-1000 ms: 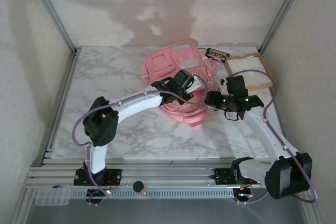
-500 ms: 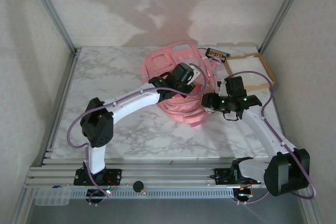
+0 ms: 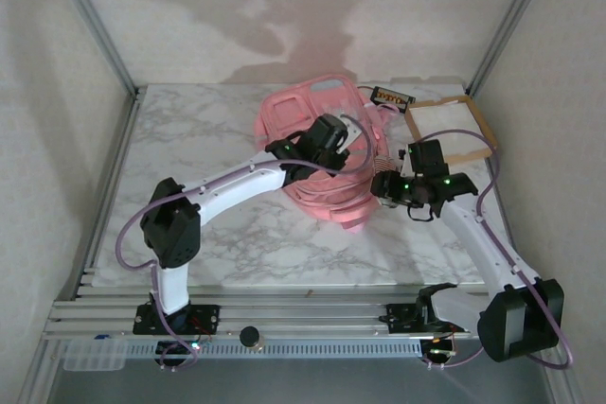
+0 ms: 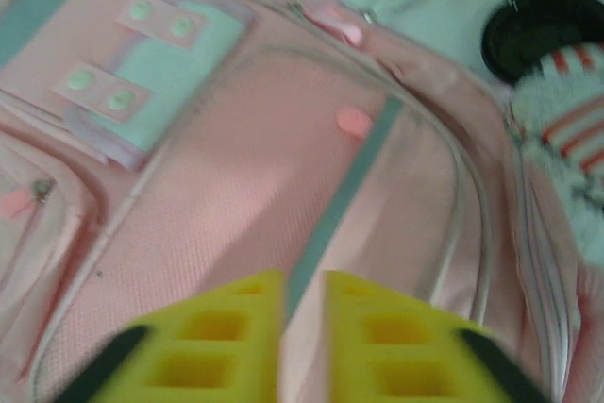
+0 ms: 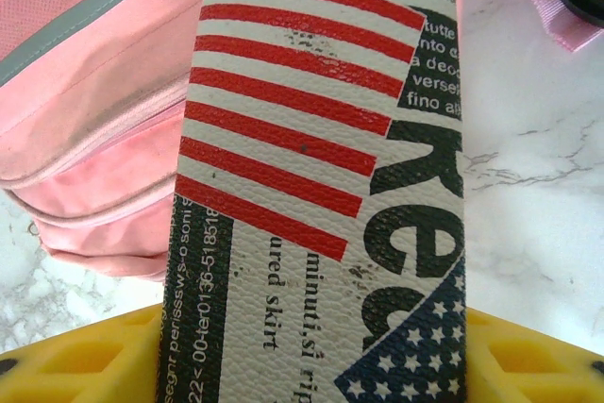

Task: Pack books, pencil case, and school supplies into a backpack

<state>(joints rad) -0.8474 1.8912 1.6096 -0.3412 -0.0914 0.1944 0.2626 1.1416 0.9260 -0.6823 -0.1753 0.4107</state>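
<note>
The front panel is lying shut over the backpack's pocket, so my left gripper needs to pinch the panel's edge (image 4: 459, 200) and lift it before the pencil case goes in.
The pink backpack (image 3: 289, 120) lies at the back middle of the table, and its front panel with a grey stripe (image 4: 283, 158) shows in the left wrist view. My left gripper (image 3: 348, 144) hovers just above that panel, its yellow fingers (image 4: 217, 327) a narrow gap apart with nothing between them. My right gripper (image 3: 390, 186) is at the backpack's right side, shut on the pencil case (image 5: 321, 139), a flag-printed pouch with red and white stripes. The pouch's striped end (image 4: 566, 110) lies against the backpack's right edge. One small dark box (image 3: 391, 97) lies to the right of the backpack's back end.
A brown tray with a white inside (image 3: 440, 101) stands at the back right, close behind my right arm. Metal frame posts and walls close in the table on the left, right and back. Bare marble (image 3: 189, 158) spreads to the left of the backpack.
My left gripper's fingers have parted slightly over the backpack's front, and that arm has shifted a little back. The right gripper still holds the pencil case and has edged slightly right.
</note>
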